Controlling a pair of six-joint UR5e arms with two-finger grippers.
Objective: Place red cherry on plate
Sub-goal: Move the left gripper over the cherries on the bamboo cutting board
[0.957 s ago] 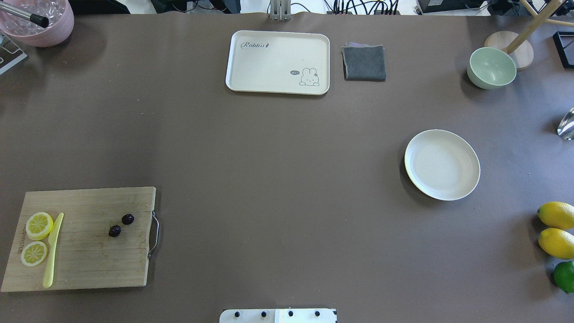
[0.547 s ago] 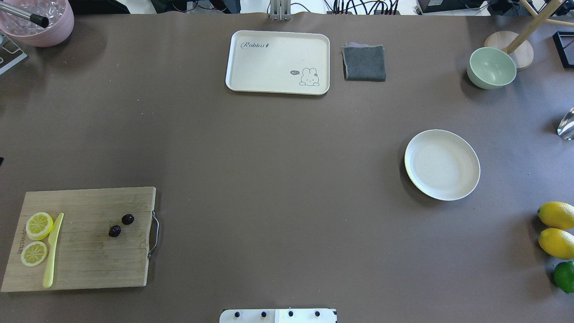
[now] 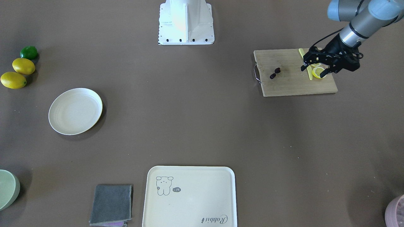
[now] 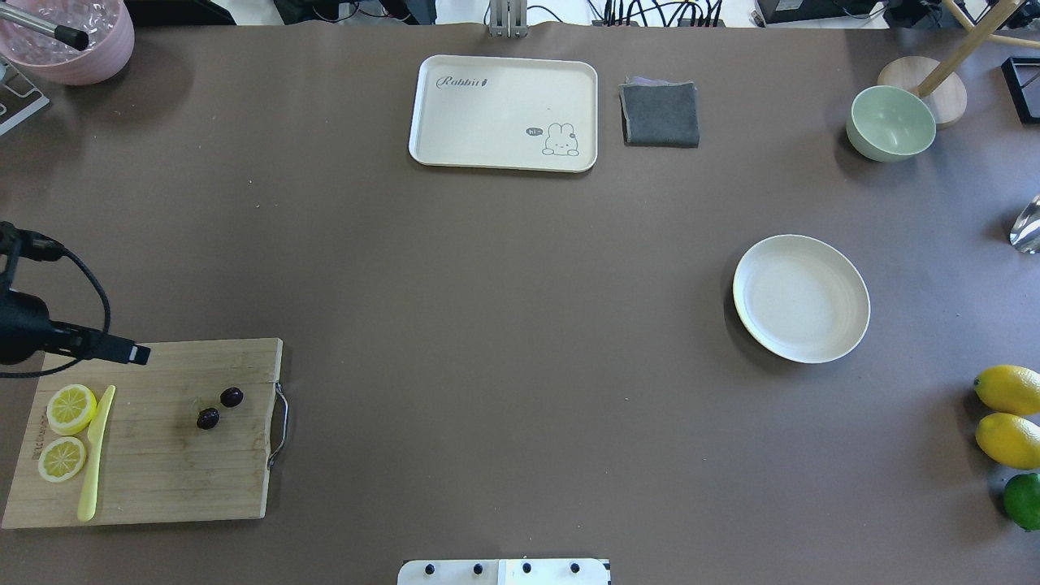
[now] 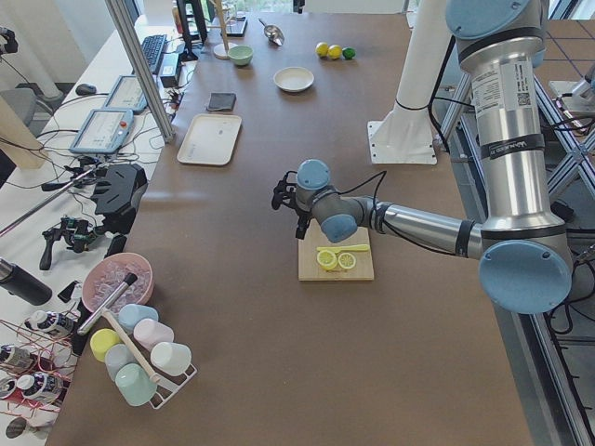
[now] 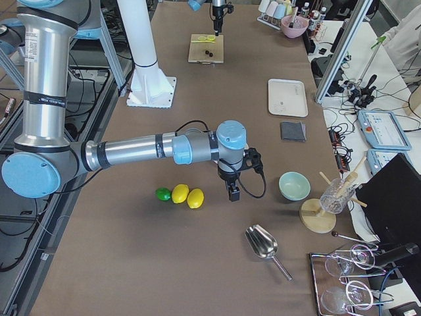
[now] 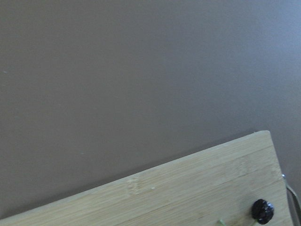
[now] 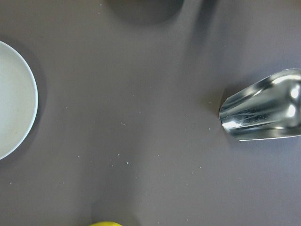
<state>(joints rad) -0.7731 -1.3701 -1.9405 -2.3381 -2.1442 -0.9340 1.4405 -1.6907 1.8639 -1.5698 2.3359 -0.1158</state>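
Observation:
Next, I need to move my right gripper to the cream plate's outer rim (image 3: pixel 50 111) (image 8: pixel 36 108), on the side farthest from the cutting board, and close it there.
The red cherry (image 4: pixel 219 408), a dark pair, lies on a wooden cutting board (image 4: pixel 162 475) at the near left, also seen in the front view (image 3: pixel 275 73); one cherry (image 7: pixel 262 211) shows in the left wrist view. My left gripper (image 3: pixel 312 71) hovers open over the board's outer end above the lemon slices, with one fingertip (image 4: pixel 140 354) at the board's far edge, well short of the cherry. The cream plate (image 4: pixel 800 298) sits bare at the right (image 3: pixel 75 111). My right gripper (image 6: pixel 233 191) hangs near the lemons; whether it is open I cannot tell. The plate's edge (image 8: pixel 14 108) shows below it.
Two lemon slices (image 4: pixel 71 408) and a yellow knife (image 4: pixel 96 455) share the board. A rabbit tray (image 4: pixel 504 112), grey cloth (image 4: pixel 660 114) and green bowl (image 4: pixel 890 122) line the far side. Lemons (image 4: pixel 1007 390), a lime (image 4: pixel 1022 500) and a metal scoop (image 4: pixel 1028 223) sit at the right.
My left gripper has come into the overhead view from the left edge and now reaches over the board's far left corner. The cherry and the plate have not moved.

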